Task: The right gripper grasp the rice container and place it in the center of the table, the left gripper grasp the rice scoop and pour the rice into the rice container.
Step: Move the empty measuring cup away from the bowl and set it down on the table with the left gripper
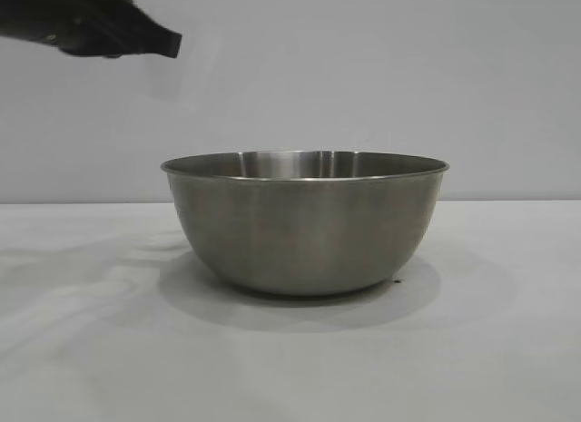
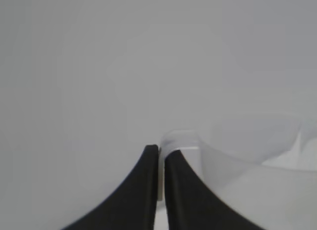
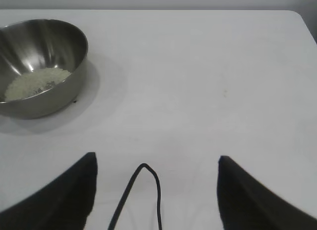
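Next, my left gripper lets go of the rice scoop on the bare white table (image 1: pixel 99 261) next to the rice container, on that gripper's side.
The rice container (image 1: pixel 304 227), a large steel bowl, stands on the white table (image 1: pixel 508 349) in the middle of the exterior view. In the right wrist view the bowl (image 3: pixel 39 67) holds a heap of rice (image 3: pixel 37 83). My left gripper (image 1: pixel 172 45) is high up, to the left of and above the bowl. In the left wrist view the left gripper (image 2: pixel 161 153) is shut on the loop handle of the translucent rice scoop (image 2: pixel 257 141). My right gripper (image 3: pixel 156 161) is open and empty, low over bare table, well away from the bowl.
The table's far edge and a rounded corner (image 3: pixel 297 15) show in the right wrist view. A thin black cable (image 3: pixel 148 190) loops between the right gripper's fingers. A plain grey wall stands behind the table.
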`<state>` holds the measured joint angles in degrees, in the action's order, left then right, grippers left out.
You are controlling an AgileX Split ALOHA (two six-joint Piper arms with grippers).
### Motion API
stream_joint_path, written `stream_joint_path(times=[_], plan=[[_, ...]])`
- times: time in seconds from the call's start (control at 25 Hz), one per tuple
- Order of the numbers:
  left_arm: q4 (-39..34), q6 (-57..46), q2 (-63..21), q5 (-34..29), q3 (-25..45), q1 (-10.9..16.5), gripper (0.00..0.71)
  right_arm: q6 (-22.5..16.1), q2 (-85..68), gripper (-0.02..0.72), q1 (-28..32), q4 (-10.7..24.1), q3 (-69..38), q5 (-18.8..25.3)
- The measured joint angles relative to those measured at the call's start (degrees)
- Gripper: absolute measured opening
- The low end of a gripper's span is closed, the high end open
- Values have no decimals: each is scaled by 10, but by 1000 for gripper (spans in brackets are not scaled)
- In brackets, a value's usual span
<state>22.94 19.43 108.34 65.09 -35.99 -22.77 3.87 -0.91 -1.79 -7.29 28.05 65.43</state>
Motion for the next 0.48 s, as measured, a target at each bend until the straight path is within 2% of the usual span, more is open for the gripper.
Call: stream_joint_path(times=[0.2,0.36,0.48], plan=[[-9,-80,32,0,21,33,0,0,0,438,0,0,0,0],[-87,-127,68,0,22,68,0,0,0,438,0,0,0,0],[-117,-146,92,0,22,80,0,0,0,438,0,0,0,0]])
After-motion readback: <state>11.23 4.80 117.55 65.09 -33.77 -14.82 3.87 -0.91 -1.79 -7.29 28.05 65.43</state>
